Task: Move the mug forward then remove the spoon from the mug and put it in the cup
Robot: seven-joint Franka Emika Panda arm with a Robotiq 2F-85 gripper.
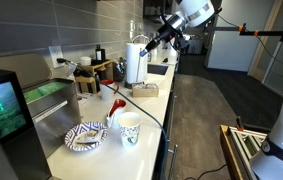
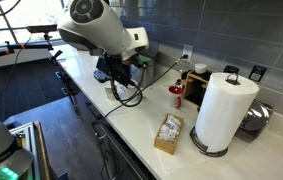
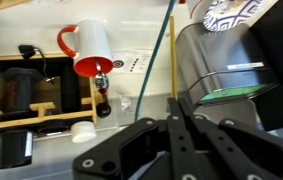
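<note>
The thin yellow stick will be released inside the white cup with small dark marks (image 1: 130,119), near the patterned dish.
The mug (image 1: 118,108) is red inside with a white wall and a red handle. It stands on the white counter (image 1: 151,110), and it also shows in the wrist view (image 3: 89,48). The thin yellow stick is not in the mug. The white cup (image 1: 130,129) with small dark marks stands just in front of the mug. My gripper (image 1: 163,40) hangs high up, well away from the mug and cup. Its fingers (image 3: 171,122) are pressed together with the thin yellow stick between them. In an exterior view the arm (image 2: 101,35) partly hides the cup.
A blue-and-white patterned dish (image 1: 85,137) lies beside the cup. A paper towel roll (image 1: 136,62) and a wooden rack with bottles (image 1: 101,70) stand farther back. A steel appliance (image 3: 236,80) is on one side. A small box (image 2: 168,133) lies near the counter's edge.
</note>
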